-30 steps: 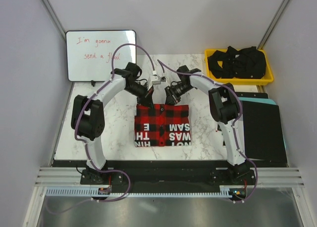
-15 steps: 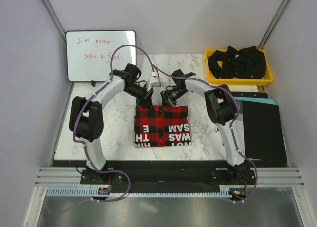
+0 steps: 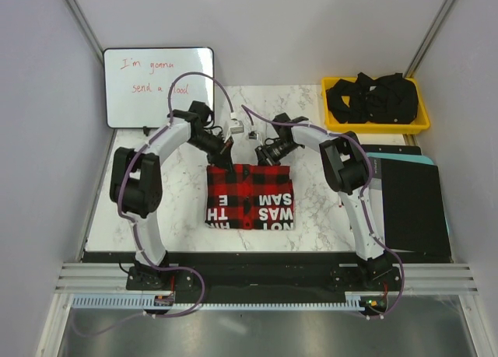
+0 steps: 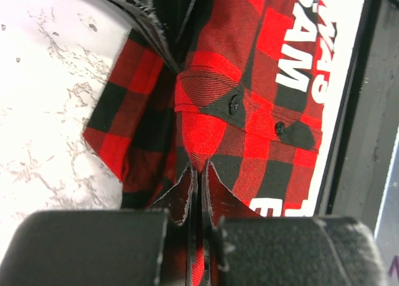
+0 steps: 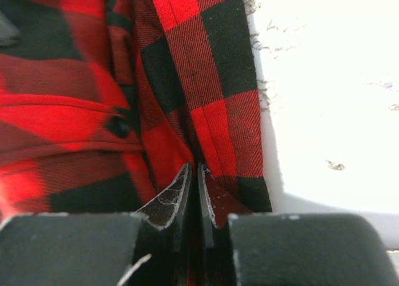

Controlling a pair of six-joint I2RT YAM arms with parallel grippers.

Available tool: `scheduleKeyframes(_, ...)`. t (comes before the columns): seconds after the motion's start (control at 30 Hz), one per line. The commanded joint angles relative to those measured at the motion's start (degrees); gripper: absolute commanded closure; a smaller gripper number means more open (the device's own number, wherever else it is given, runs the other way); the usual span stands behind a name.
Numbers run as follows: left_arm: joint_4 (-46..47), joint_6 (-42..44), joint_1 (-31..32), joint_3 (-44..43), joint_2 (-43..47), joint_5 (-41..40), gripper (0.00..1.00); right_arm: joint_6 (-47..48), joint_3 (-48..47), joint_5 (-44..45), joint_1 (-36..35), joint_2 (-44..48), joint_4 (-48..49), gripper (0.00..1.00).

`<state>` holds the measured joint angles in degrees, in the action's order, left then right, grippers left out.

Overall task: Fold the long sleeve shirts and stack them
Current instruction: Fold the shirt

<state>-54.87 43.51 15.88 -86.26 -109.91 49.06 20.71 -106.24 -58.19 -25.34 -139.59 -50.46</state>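
The robot's grippers pinch the shirt close together near the middle of its far edge, so they should open and take the far corners (image 3: 211, 169) before shifting the shirt.
One red-and-black check flannel shirt (image 3: 250, 197) lies folded into a rectangle on the marble table (image 3: 187, 194), with white letters along its near half. Both grippers sit at its far edge. My left gripper (image 3: 226, 159) is shut on a fold of the shirt at the far edge, a little left of the middle; in the left wrist view (image 4: 199, 174) red cloth shows between the closed jaws, near the buttoned front placket (image 4: 249, 108). My right gripper (image 3: 263, 160) is shut on the far edge right of the middle; the right wrist view (image 5: 193, 172) shows the jaws pinching the shirt's edge (image 5: 206, 80).
A whiteboard (image 3: 158, 85) with red writing lies at the back left. A yellow bin (image 3: 376, 103) with black cloth stands at the back right. A dark flat panel (image 3: 412, 205) lies along the right side. A small white part (image 3: 236, 127) sits on the left arm.
My left gripper has moved a little left while holding the far edge, and the folded shirt has shifted slightly left with it.
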Motion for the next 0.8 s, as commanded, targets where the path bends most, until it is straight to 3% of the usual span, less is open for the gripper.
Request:
scheduleKeyframes(0.0,2.8,1.4,0.6,-2.2,-3.5,-0.3,0.98,1.2,-2.5,1.9,0.0,-0.4,-0.3,0.84)
scheduleKeyframes(0.23,5.7,0.8,1.2,-5.1,-8.5,-2.5,0.98,0.7,-6.5,3.2,1.2,-0.4,-0.3,0.76)
scheduleKeyframes(0.37,5.8,0.2,1.9,-6.7,-11.1,-4.0,0.91,-0.3,-9.9,5.8,2.4,0.8,-0.4,0.61)
scheduleKeyframes(0.43,5.8,-1.7,1.1,-6.8,-11.2,-4.1,0.79,-0.8,-10.7,6.5,3.4,1.9,-0.5,0.57)
scheduleKeyframes(0.57,5.8,-3.9,-2.2,-5.8,-8.3,-2.7,0.60,0.1,-11.0,8.7,7.7,7.2,-3.1,0.35)
scheduleKeyframes(0.6,5.8,-4.7,-3.0,-5.6,-6.6,-2.6,0.50,0.6,-10.1,9.1,8.4,8.2,-3.8,0.32)
scheduleKeyframes(0.67,5.7,-4.9,-4.2,-4.5,-4.9,-3.2,0.47,1.5,-8.2,8.7,9.6,10.9,-6.1,0.27)
scheduleKeyframes(0.7,5.6,-4.8,-4.5,-3.8,-4.3,-3.4,0.35,2.2,-5.8,8.7,9.7,11.8,-7.2,0.27)
scheduleKeyframes(0.77,5.6,-4.7,-4.7,-1.8,-2.7,-4.1,0.32,4.3,-2.2,8.3,9.5,14.6,-8.5,0.24)
